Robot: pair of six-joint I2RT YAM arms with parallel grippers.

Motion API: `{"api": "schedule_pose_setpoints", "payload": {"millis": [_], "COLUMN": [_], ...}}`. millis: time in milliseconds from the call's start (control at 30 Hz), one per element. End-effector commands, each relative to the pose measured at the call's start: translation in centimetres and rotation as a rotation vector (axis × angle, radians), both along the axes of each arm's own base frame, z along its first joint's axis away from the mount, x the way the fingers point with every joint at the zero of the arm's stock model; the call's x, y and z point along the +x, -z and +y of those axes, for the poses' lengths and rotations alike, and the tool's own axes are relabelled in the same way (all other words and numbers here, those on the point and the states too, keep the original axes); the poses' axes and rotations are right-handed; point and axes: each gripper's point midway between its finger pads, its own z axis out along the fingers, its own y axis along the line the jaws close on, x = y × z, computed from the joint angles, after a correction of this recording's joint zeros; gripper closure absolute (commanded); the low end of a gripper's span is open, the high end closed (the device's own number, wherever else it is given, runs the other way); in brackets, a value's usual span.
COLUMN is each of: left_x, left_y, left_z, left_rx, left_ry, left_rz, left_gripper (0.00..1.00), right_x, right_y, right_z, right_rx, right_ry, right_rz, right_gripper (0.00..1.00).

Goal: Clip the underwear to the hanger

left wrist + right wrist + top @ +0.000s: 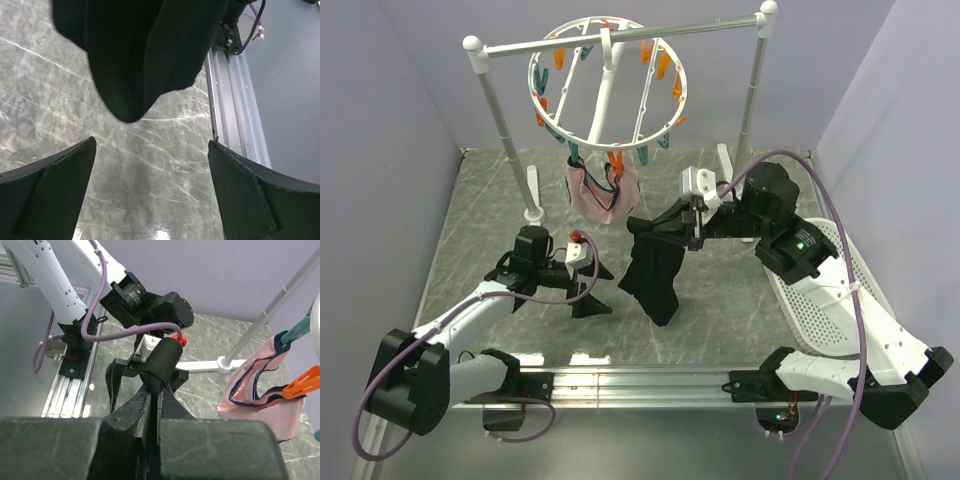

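Note:
My right gripper needs to let go of the black underwear on the table (628, 292), in the spot between the pink garment and the metal rail.
The black underwear (656, 272) hangs as a bunched strip above the table, its top pinched in my right gripper (646, 226), which is shut on it. In the right wrist view the fabric (163, 361) bulges out past the closed gripper (156, 396). My left gripper (598, 288) stands open just left of the hanging cloth, low over the table. Seen from the left wrist, the underwear's lower end (135, 55) dangles beyond the spread gripper (152, 192), apart from both fingers (55, 192). The round white hanger (608, 85) with orange and teal pins hangs from the rail behind.
A pink garment (603, 192) is clipped under the hanger's near rim, held by an orange pin (301, 383). The white-and-silver rail stand (620, 37) spans the back of the table. A white perforated tray (820, 305) lies under my right arm. A metal rail (235, 100) edges the table.

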Motion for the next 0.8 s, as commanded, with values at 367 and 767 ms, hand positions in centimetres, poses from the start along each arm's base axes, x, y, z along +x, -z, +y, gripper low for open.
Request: {"api": "schedule_pose_setpoints", "payload": {"millis": [367,767], "left_x": [-0.9,-1.5], "left_y": [-2.7,-4.7], "left_z": [-1.7,-3.5], "left_rx": [-0.095,-0.159], "left_ry": [0.09,0.054], "left_rz": [0.082,0.172], "left_gripper": [0.14,0.36], "right_x": [-1.0,-0.7], "right_y": [-3.8,-5.2], "right_z": [0.4,0.5], "right_rx": [0.093,0.141], "right_ry": [-0.019,0.005], "right_rz": [-0.114,-0.104], "right_gripper": [1.0,1.0]}}
